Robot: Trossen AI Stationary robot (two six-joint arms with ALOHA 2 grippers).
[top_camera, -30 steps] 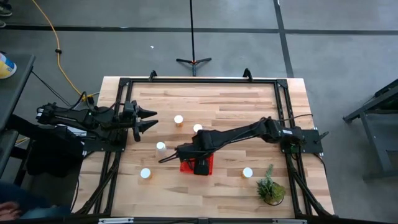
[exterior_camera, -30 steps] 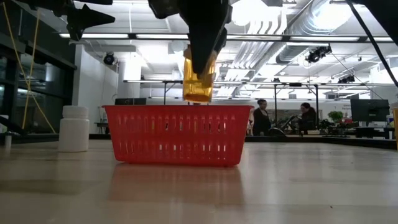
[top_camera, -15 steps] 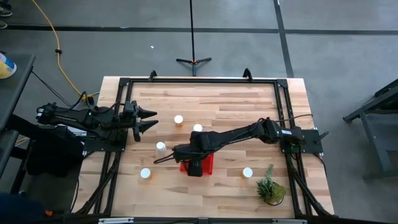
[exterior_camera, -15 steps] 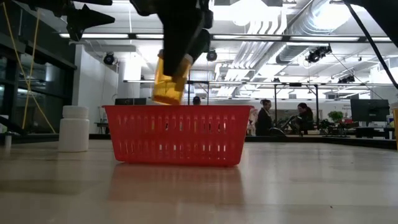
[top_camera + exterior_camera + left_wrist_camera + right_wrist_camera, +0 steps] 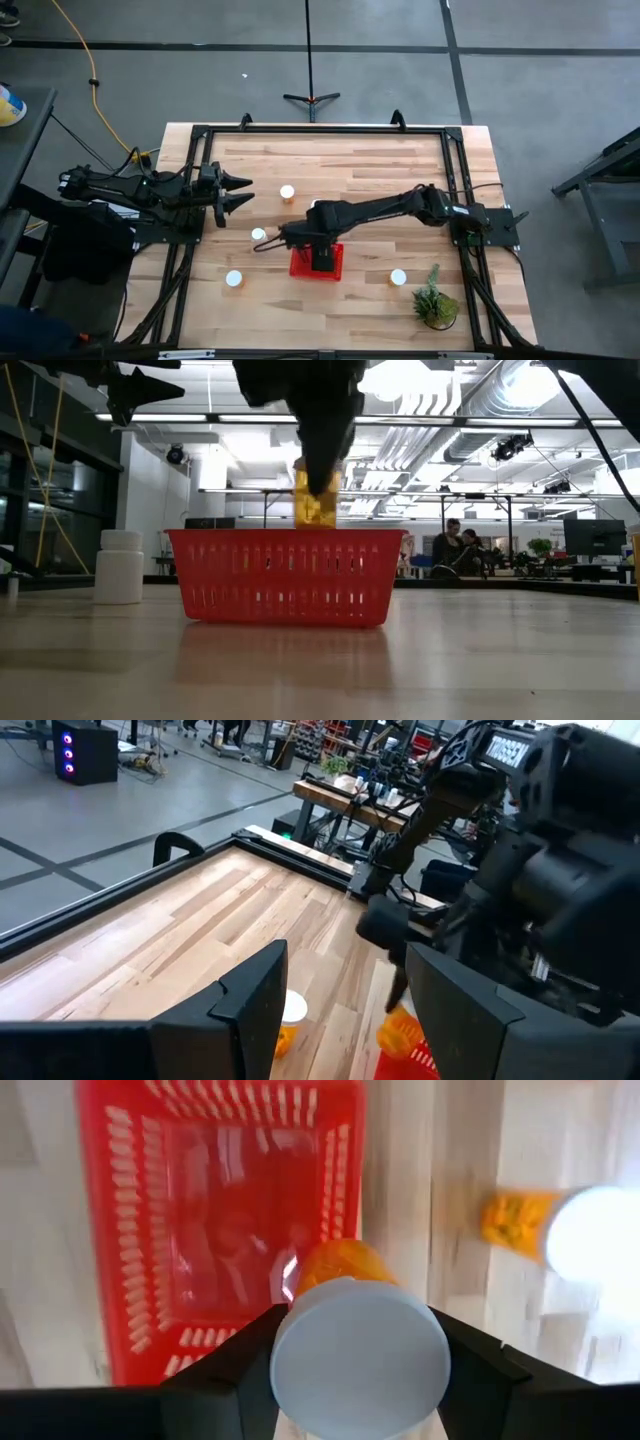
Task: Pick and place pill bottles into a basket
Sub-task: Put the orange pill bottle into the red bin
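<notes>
Next, I let go of the orange pill bottle, now hanging over the red mesh basket, with my right gripper inside the red mesh basket (image 5: 312, 264) (image 5: 274, 1230), toward the basket's side that faces my left gripper.
My right gripper (image 5: 316, 248) hangs over the red mesh basket (image 5: 318, 266), shut on an orange pill bottle (image 5: 316, 502) with a white cap (image 5: 360, 1356). In the right wrist view the bottle is above one wall of the basket (image 5: 215, 1230). Several other white-capped bottles (image 5: 287, 191) stand on the table: far of the basket, left of it (image 5: 258, 235), near left (image 5: 234, 279) and right (image 5: 398, 277). My left gripper (image 5: 245, 193) is open and empty, held above the table's left side. My right gripper pinches the bottle's cap end (image 5: 300, 1342) between its two fingers, one on each side. The fingers come from above, pointing down. The bottle hangs upright below them, its base about level with the basket's rim (image 5: 290, 533), clear of the table.
A small green potted plant (image 5: 435, 300) stands at the near right corner. A black frame (image 5: 320, 128) runs round the table's edges. A white bottle (image 5: 120, 567) shows left of the basket in the low view. People sit in the room beyond.
My right gripper has swung toward the table's left with the bottle tipped, then come back over the basket and a little toward the far edge. The bottle is upright again.
</notes>
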